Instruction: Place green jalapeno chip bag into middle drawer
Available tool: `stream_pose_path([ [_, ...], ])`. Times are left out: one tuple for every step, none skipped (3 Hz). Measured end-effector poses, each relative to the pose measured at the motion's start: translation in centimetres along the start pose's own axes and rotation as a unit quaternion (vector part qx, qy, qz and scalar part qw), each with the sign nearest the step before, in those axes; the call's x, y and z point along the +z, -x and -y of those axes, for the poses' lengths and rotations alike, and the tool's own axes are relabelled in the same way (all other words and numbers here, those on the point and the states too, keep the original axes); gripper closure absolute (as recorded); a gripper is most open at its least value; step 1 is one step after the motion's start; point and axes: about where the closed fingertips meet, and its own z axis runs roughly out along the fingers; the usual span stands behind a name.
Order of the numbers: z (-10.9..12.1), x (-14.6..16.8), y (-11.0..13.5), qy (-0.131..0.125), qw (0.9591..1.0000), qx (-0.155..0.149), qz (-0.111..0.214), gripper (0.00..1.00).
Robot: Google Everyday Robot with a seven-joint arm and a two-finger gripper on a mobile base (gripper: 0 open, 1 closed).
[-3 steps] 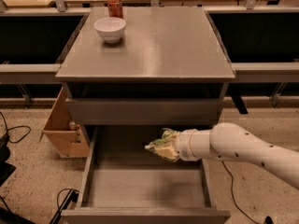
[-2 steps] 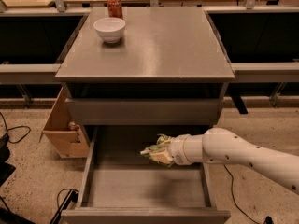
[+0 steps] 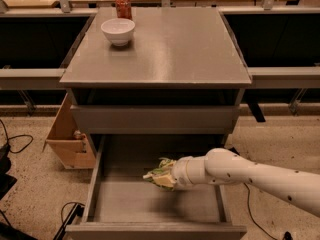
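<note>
The robot's gripper needs to release the green jalapeno chip bag, held just above the drawer floor now, on the bare bottom of the middle drawer, slightly toward the cardboard box point(image 3: 148, 187).
The green jalapeno chip bag point(image 3: 159, 173) is a crumpled green and pale foil bag held at the end of my white arm. My gripper point(image 3: 167, 176) is shut on it, just above the floor of the open middle drawer point(image 3: 120, 204), near the drawer's middle. The fingers are mostly hidden by the bag and the wrist. The drawer is pulled far out, with low grey side walls and a bare floor. My arm reaches in from the right over the drawer's right wall.
A white bowl point(image 3: 118, 31) and a red can point(image 3: 123, 6) stand on the grey cabinet top point(image 3: 165, 49) at the back left. A closed drawer front point(image 3: 155, 119) sits above the open drawer. A cardboard box point(image 3: 67, 134) stands left of the cabinet. Cables point(image 3: 15, 144) lie on the floor.
My gripper has moved left and slightly lower with the chip bag, further over the drawer floor.
</note>
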Motion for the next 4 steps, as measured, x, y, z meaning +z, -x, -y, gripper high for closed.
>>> stream_pose_path([
  [-0.8,3.1,-1.5,0.024,0.9997,0.004,0.001,1.00],
  [-1.8,5.8,-2.7,0.046,0.9989,0.002,-0.003,1.00],
  [-2.4,7.3,-3.3,0.052,0.9986,-0.009,-0.002,1.00],
  [-2.7,8.7,-3.8,0.043,0.9987,-0.024,-0.016,1.00],
])
